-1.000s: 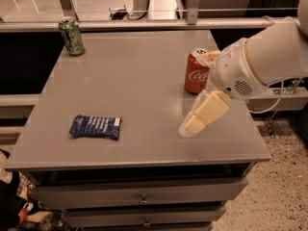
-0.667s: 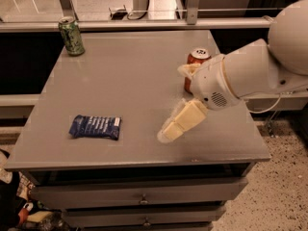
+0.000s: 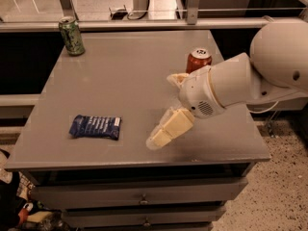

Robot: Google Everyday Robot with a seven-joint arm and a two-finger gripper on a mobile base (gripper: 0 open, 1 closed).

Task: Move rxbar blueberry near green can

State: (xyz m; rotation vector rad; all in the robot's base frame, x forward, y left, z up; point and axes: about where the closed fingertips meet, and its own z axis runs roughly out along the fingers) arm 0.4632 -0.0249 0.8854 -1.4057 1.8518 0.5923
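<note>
Next, the robot's gripper needs to move to the rxbar blueberry's end (image 3: 110, 128) that faces the robot's white arm and close there.
The rxbar blueberry (image 3: 95, 127) is a dark blue wrapper lying flat near the front left of the grey table (image 3: 125, 66). The green can (image 3: 71, 35) stands upright at the table's far left corner, well away from the bar. My gripper (image 3: 162, 110) hangs over the table's front middle, to the right of the bar and not touching it. Its cream fingers (image 3: 169, 128) are spread apart and hold nothing. The lower finger points down-left toward the table top.
A red Coca-Cola can (image 3: 198, 60) stands upright just behind my white arm (image 3: 231, 85) on the right side. Drawers (image 3: 139, 196) sit under the table top. A rail and a glass partition run behind the table. Clutter lies on the floor at the lower left.
My arm and gripper have moved left across the table's front, from beside the red can toward the rxbar. The bar and both cans have not moved.
</note>
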